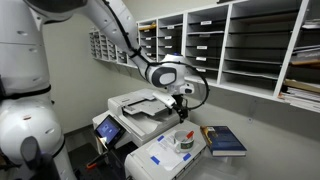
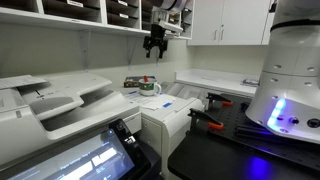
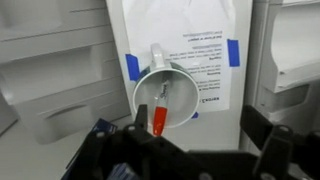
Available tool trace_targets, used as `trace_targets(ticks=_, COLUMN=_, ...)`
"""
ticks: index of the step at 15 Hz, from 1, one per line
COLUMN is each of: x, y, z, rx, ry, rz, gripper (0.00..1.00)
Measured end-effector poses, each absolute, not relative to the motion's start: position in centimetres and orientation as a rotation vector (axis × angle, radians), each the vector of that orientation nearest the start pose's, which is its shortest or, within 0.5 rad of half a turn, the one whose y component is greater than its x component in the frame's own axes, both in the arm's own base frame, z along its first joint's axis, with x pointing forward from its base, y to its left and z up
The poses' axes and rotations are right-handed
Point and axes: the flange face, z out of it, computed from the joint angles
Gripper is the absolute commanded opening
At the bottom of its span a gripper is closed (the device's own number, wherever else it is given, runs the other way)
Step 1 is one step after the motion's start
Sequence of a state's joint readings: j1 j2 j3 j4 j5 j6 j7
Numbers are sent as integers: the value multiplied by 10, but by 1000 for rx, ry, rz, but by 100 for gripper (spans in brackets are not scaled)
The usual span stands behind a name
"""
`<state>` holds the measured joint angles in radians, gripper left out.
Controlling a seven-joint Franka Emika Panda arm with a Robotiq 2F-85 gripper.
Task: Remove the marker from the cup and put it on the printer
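I will close my gripper on the red cap (image 1: 191, 134) (image 3: 159, 120) of the marker, because that end of the marker sticks up at the rim of the small pale cup.
The small pale cup (image 3: 172, 92) stands on a flat white box-like unit with blue labels (image 3: 215, 40). It also shows in both exterior views (image 1: 183, 140) (image 2: 150, 88). A marker with a red cap (image 3: 159, 117) leans inside the cup. My gripper (image 3: 200, 128) hangs open and empty above the cup, apart from it, and shows in both exterior views (image 1: 179, 103) (image 2: 155, 48). The marker lies nearer the left finger in the wrist view. The large white-grey printer (image 1: 140, 104) (image 2: 55, 98), with its blue-lit touchscreen (image 1: 106, 127), stands beside the box unit.
A blue book (image 1: 225, 140) lies on the counter beside the box unit. Wall shelves with paper slots (image 1: 250, 45) hang behind and above the gripper. White cabinets (image 2: 230, 20) are on the far wall. A red-handled tool (image 2: 205, 120) lies on a dark surface.
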<state>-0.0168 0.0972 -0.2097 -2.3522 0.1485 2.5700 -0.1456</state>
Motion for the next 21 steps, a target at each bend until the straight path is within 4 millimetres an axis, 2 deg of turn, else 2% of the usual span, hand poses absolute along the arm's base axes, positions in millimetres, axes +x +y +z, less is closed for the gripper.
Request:
trace_targets(ticks=1, x=520, y=-120, z=285, rx=-3083, ry=340, rz=-184, gripper=100)
trace_targets(ticks=2, x=532, y=-120, z=271, rx=-3087, ry=369, rz=-164, gripper=93)
trace_targets(ticks=4, x=551, y=-121, z=248, rx=-3089, ry=416, rz=-136, gripper=68)
trace_targets(ticks=7, x=572, y=-129, z=224, rx=-3087, ry=467, rz=-116, gripper=43)
trace_targets(ticks=8, x=576, y=-132, z=218, rx=-3087, ry=478, rz=-110, gripper=43)
trace_targets(ticks=11, x=584, y=-133, z=200, rx=-3085, ry=503, rz=-85, gripper=31)
trace_targets(ticks=16, x=591, y=-130, z=179, rx=-3085, ry=515, rz=-68, gripper=47)
trace_targets(ticks=21, x=591, y=-139, z=167, rx=-3093, ry=530, rz=-53, gripper=39)
